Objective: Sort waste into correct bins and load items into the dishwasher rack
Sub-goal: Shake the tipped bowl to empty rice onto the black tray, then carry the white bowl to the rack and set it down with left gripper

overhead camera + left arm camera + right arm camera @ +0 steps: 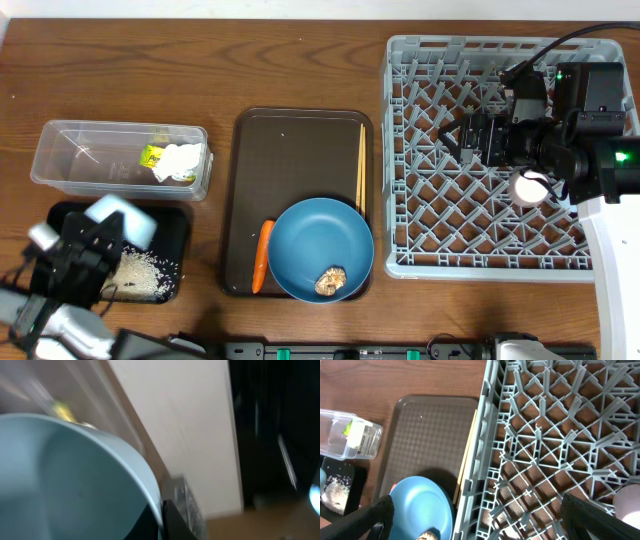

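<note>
I should let go of the pale bluish bowl with my left gripper in the grey rack (452, 130), near the side of it that faces the chopsticks.
My left gripper (103, 232) is shut on the rim of a pale bluish bowl (125, 220) and holds it tilted over the black tray (175, 225), where white rice (140, 272) lies. In the left wrist view the bowl (65, 480) fills the lower left of the frame with a finger (164, 516) on its rim. The clear tub (70, 150) holds the yellow-green wrapper (152, 155) and crumpled white paper (182, 160). My right gripper (466, 140) (485, 525) is open and empty over the grey rack (420, 60). The pink cup (531, 186) stands in the rack. The light-blue cup is out of view.
The dark-brown serving tray (290, 150) holds the blue plate (320, 240) with the brown lump (330, 281), the carrot (262, 255) at its left and the chopsticks (361, 165) along its right edge. In the right wrist view the rack (545, 435) lies next to that tray (425, 430).
</note>
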Controlling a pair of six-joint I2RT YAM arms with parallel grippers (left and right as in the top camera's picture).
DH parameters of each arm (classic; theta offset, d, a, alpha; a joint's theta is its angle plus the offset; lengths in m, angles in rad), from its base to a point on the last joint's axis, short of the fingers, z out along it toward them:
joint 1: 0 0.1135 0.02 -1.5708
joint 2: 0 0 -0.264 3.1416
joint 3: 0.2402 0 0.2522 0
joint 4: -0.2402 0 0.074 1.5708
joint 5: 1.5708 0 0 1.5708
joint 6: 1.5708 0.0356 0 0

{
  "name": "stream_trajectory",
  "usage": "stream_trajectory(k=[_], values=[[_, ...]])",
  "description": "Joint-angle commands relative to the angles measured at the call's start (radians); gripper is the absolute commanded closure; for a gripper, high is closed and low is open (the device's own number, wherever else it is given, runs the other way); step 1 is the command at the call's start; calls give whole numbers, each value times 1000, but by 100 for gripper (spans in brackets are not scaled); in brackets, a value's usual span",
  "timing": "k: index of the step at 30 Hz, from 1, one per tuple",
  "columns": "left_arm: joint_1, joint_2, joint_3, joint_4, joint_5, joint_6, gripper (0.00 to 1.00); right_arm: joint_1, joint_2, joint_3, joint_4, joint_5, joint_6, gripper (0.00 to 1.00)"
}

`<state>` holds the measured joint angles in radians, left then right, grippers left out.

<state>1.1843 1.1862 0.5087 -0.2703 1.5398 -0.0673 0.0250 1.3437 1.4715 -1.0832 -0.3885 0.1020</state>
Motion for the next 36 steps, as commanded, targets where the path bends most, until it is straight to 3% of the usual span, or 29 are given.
stream_trajectory(k=[1, 6, 9, 16, 21, 28, 36], values=[[-175, -84, 97, 101, 32, -96, 94, 6, 1, 5, 7, -1, 5, 1], [-503, -108, 185, 639, -39, -512, 94, 6, 1, 5, 17, 0, 14, 1], [-718, -74, 186, 920, -161, -674, 94, 2, 1, 5, 26, 6, 40, 1], [-1176, 135, 186, 1126, -401, -651, 94, -69, 1, 5, 48, 72, 126, 1], [-1444, 353, 214, 1423, -516, -652, 94, -162, 1, 5, 43, 96, 192, 1], [-1644, 577, 348, 1497, -597, -595, 94, -217, 1, 5, 27, 94, 197, 1], [-1749, 716, 481, 1506, -721, -448, 94, -216, 1, 5, 8, 98, 197, 1]])
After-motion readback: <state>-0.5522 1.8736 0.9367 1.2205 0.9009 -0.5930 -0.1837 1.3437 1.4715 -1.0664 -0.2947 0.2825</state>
